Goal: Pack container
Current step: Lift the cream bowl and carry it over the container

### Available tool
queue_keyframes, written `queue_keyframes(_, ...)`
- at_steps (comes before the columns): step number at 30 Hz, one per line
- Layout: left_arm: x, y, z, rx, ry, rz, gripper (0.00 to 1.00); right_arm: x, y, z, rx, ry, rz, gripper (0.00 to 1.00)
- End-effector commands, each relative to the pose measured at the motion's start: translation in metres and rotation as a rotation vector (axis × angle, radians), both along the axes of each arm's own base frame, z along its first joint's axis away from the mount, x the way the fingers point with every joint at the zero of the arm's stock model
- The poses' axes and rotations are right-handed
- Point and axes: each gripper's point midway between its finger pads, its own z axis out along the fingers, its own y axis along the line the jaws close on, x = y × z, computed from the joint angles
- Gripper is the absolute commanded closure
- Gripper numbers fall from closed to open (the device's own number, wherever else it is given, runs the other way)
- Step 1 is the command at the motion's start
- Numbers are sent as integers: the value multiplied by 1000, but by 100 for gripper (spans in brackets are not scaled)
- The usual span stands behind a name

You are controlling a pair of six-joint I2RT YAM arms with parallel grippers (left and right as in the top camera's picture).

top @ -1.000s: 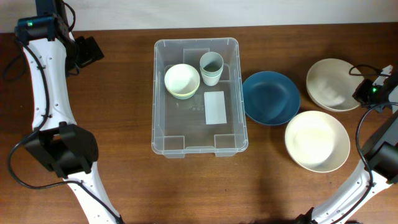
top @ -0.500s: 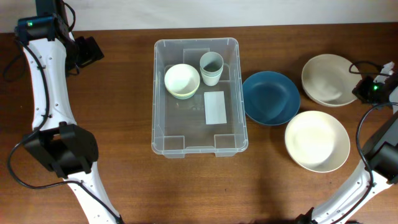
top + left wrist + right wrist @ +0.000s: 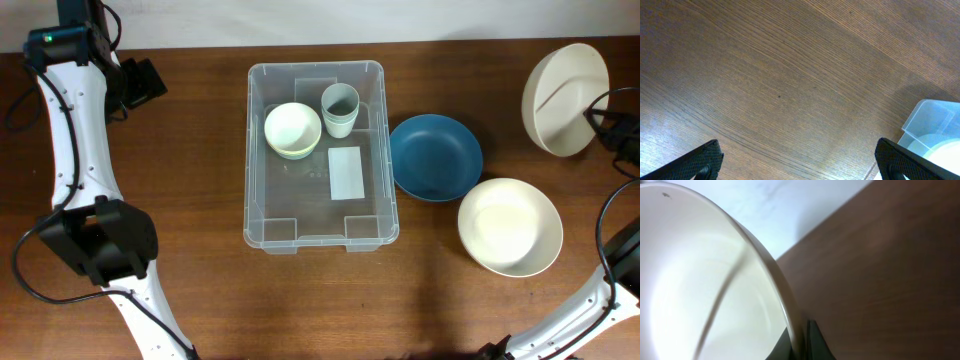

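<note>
Next, my right gripper will carry the large cream bowl over the container (image 3: 318,191) and let it drop in, in front of the small cream bowl.
The container (image 3: 300,205), a clear bin with a white label (image 3: 346,172), stands mid-table. Inside it are a small cream bowl (image 3: 293,130) and a pale cup (image 3: 339,108). At the far right my right gripper (image 3: 598,118) is shut on the rim of a large cream bowl (image 3: 567,85), which hangs tipped on edge above the table. In the right wrist view that bowl (image 3: 715,280) fills the left side, and the right gripper (image 3: 802,340) pinches its rim. My left gripper (image 3: 140,85) is at the far left. In its wrist view the left gripper (image 3: 802,160) is open over bare wood, left of the container's corner (image 3: 932,122).
A dark blue bowl (image 3: 435,157) lies just right of the container. Another large cream bowl (image 3: 510,226) sits nearer the front right. The table's far edge meets a white wall (image 3: 805,205) behind the lifted bowl.
The right gripper has raised its cream bowl off the table, tipping it onto its edge and carrying it toward the far right corner. The left arm has not moved.
</note>
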Motion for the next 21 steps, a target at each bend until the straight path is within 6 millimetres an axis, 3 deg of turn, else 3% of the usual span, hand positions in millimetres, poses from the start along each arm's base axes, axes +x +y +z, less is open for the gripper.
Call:
queue_keyframes(1,1,4,4,18,-10,-1,0,-1,31,74,1,-167,130,96)
queue_keyframes(6,1,4,4,18,-10,-1,1,7,85,132,-87,-256,228,96)
queue_keyframes(10,1,4,4,18,-10,-1,1,11,146,173,-152,-304,312,96)
queue_keyframes(13,1,4,4,18,-10,-1,1,11,201,193,-205,-293,360,96)
queue_keyframes(17,1,4,4,18,-10,-1,1,8,269,188,-318,-214,407,96)
queue_keyframes(21,1,4,4,18,-10,-1,1,0,328,146,-534,-28,432,96)
